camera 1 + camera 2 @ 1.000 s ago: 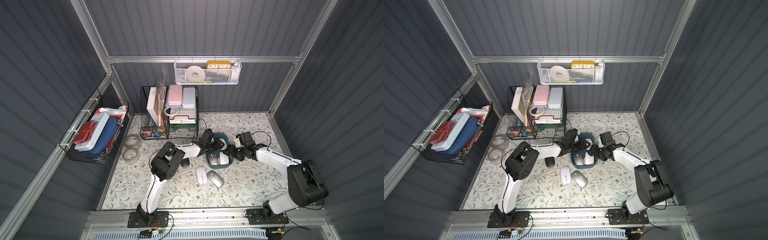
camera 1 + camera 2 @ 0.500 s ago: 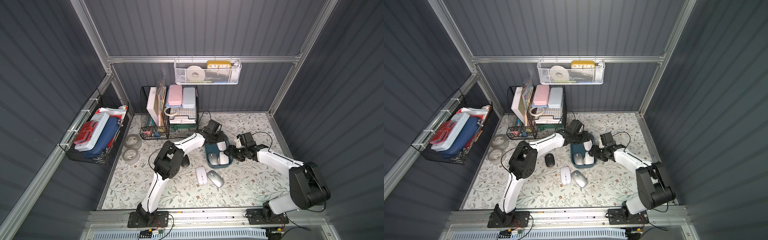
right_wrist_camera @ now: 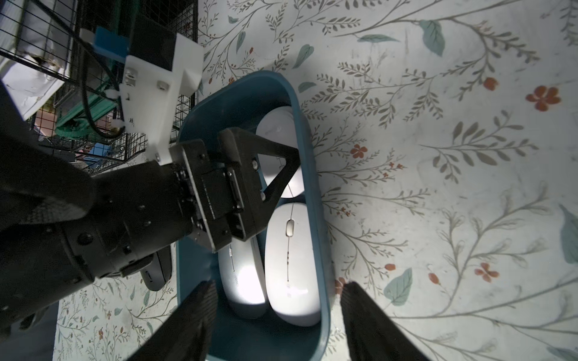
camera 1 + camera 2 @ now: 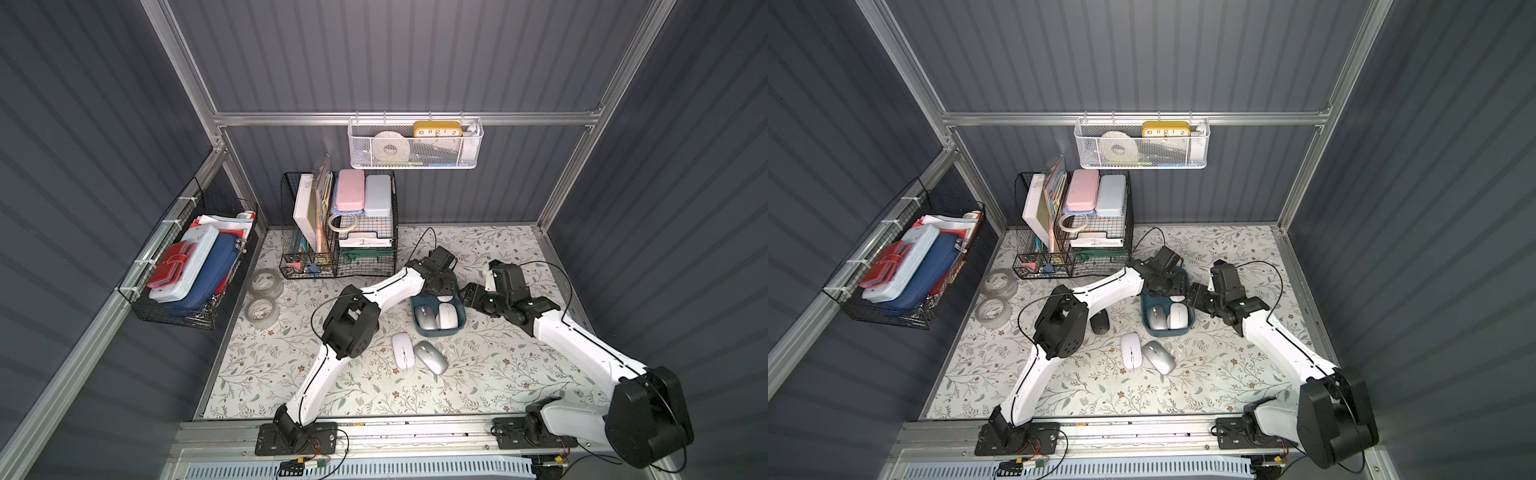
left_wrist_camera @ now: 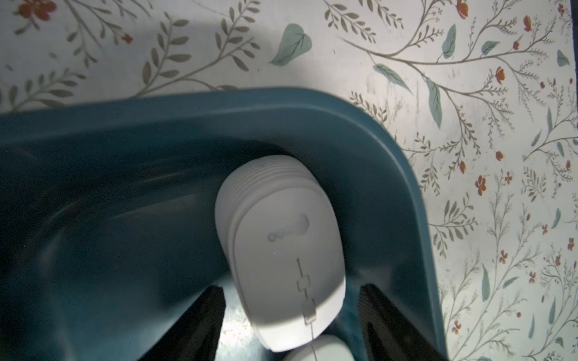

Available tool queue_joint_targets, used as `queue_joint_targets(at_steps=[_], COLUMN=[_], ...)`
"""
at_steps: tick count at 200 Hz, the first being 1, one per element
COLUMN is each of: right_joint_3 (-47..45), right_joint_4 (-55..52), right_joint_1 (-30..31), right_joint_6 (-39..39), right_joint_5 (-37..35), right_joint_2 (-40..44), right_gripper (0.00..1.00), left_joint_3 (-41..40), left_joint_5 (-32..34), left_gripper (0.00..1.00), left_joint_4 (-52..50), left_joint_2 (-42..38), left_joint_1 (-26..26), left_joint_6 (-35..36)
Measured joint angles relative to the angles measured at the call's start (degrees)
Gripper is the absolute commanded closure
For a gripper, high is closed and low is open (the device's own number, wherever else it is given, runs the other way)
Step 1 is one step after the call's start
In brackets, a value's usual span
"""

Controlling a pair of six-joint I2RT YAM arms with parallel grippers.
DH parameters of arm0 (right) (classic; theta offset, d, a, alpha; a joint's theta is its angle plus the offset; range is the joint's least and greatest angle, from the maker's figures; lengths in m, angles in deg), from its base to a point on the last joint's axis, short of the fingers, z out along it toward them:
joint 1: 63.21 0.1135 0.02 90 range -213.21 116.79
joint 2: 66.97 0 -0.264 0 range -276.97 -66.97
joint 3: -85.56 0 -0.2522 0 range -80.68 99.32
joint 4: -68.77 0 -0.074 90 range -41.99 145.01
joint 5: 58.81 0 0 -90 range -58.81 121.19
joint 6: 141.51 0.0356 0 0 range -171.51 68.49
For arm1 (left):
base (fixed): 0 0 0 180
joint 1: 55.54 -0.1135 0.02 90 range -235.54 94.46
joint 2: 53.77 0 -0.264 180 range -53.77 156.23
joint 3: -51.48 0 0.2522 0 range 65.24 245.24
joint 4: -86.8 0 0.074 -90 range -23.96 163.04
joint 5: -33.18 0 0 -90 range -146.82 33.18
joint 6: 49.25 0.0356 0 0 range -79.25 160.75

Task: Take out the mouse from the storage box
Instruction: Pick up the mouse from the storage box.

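Observation:
My left gripper is over the front end of the far white mouse, near the other white mouse, so next I grip closer to the far white mouse's logo point(image 5: 289, 228).
The teal storage box point(image 4: 436, 333) lies mid-table in both top views and holds a silver mouse point(image 4: 424, 316), a white mouse point(image 4: 447, 318) and another white mouse point(image 5: 281, 243) at its far end. My left gripper point(image 5: 291, 312) hangs open over that far end, with one finger on either side of the far white mouse and not touching it. From the right, my right gripper point(image 3: 276, 312) stands open beside the box's right wall. One of its fingers point(image 3: 359, 312) is outside the box's wall point(image 3: 314, 187). It holds nothing.
A white mouse point(image 4: 402, 350), a silver mouse point(image 4: 432, 357) and a black mouse point(image 4: 1099, 323) lie on the floral mat outside the box. A black wire organiser point(image 4: 338, 232) stands behind, with tape rolls point(image 4: 262, 307) to its left. A white mesh basket point(image 4: 415, 143) hangs on the back wall.
My left gripper has stayed over the box's far end, and its jaws have opened wider. The right gripper has risen.

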Motion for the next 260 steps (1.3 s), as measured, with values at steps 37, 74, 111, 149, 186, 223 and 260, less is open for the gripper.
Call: queue_joint_targets(at_steps=[37,74,111,149,186,223,260], right_joint_3=[-2.43,-3.87,-4.55,-4.55,-4.55,-4.55,-4.55], right_joint_4=[0.15,1.42,1.81,2.49,3.08,3.17,3.26], right_joint_1=[0.00,0.00,0.00,0.00,0.00,0.00,0.00], right_joint_6=[0.98,2.27,2.64,2.64,2.67,2.84,2.84], right_joint_5=[-1.22,-1.49,-1.49,-1.46,-1.03,-0.76,-0.83], right_joint_2=[3.37,6.75,6.75,5.53,4.20,3.56,3.56], right_gripper=[0.31,0.30,0.30,0.30,0.30,0.30,0.30], left_joint_3=[3.43,9.66,10.16,2.08,0.72,2.62,7.82], left_joint_5=[1.97,4.66,7.89,10.75,12.00,11.45,10.93], left_gripper=[0.25,0.25,0.28,0.28,0.21,0.12,0.13], left_joint_4=[-2.14,-6.05,-7.19,-6.45,-6.86,-7.26,-8.85], left_joint_2=[2.12,6.36,6.58,1.33,0.31,0.85,3.69], left_joint_1=[0.42,0.59,0.90,1.09,1.07,1.07,1.05], left_joint_6=[0.46,1.03,1.20,1.84,3.13,5.57,8.17])
